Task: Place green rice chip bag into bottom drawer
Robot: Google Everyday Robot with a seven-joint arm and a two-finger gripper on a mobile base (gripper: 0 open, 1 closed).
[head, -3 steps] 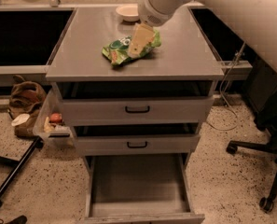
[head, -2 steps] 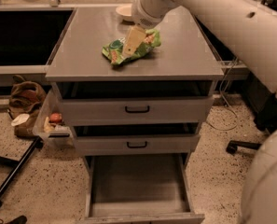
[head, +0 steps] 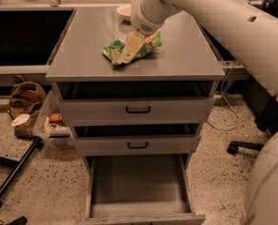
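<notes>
Next, my gripper reaches for the green rice chip bag and takes hold of it by the bag's end [head: 154, 39] that is farthest from the clear bin.
The green rice chip bag [head: 129, 50] lies crumpled on the grey cabinet top [head: 82, 55], near the middle. My gripper [head: 131, 48] reaches down from the upper right and its cream fingers [head: 133, 45] rest over the middle of the bag. The bag lies flat on the top. The bottom drawer [head: 138, 184] is pulled out and open, and its flat grey floor shows with nothing in it.
A pale round bowl [head: 124, 11] stands at the back of the cabinet top. The two upper drawers with black handles [head: 137, 109] stick out slightly. A clear bin with an apple [head: 54, 121] and a brown bag [head: 24, 100] sit left of the cabinet. A chair base [head: 244, 146] is on the right.
My arm has swung lower and to the left, and the gripper has come down from the bag's right end onto its middle. The bag has not moved.
</notes>
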